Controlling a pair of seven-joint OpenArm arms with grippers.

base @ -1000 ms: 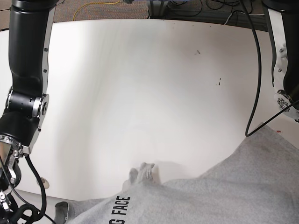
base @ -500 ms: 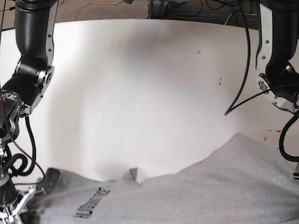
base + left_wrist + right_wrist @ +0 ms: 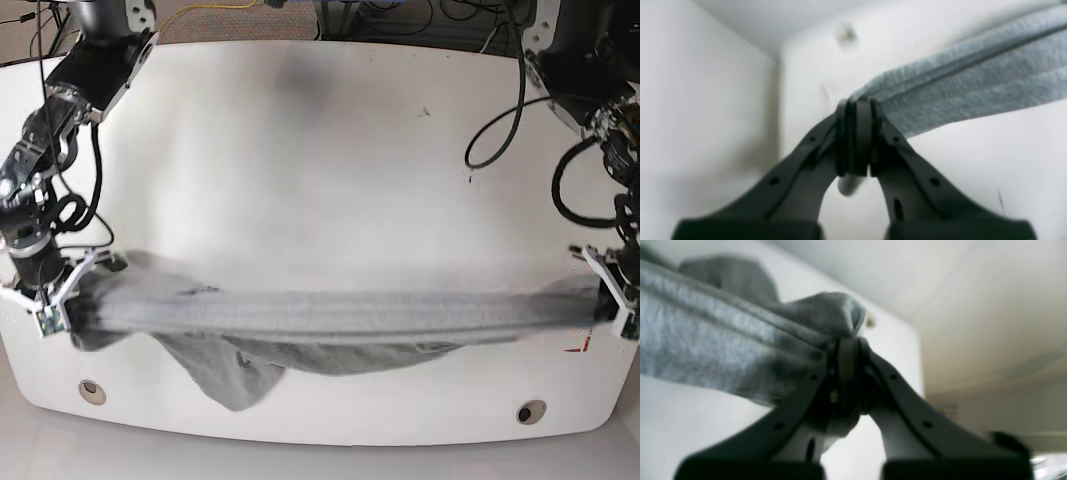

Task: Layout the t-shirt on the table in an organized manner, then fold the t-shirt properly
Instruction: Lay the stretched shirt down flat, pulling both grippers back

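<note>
Next, my left gripper releases the grey t-shirt's end, now part of a taut band, on the bare white table (image 3: 553, 200) well behind the red mark.
The grey t-shirt (image 3: 340, 315) is stretched into a long taut band across the front part of the white table (image 3: 320, 150), and a loose flap sags down at its left. My left gripper (image 3: 612, 300) is shut on the shirt's right end. The left wrist view shows its closed fingertips (image 3: 857, 103) pinching the grey fabric (image 3: 973, 86). At the band's other end, my right gripper (image 3: 68, 302) is shut on the shirt. In the right wrist view the cloth (image 3: 723, 346) bunches at the closed tips of the right gripper (image 3: 846, 343). No lettering is readable.
Two round grommet holes (image 3: 91, 390) (image 3: 530, 411) sit near the table's front edge. A red mark (image 3: 578, 345) lies at the front right. Cables hang from both arms, and more cables lie on the floor behind the far edge.
The shirt was slack and close to the camera. Both arms have swung toward the back and lowered it, so it now spans the table as a taut band between the two grippers.
</note>
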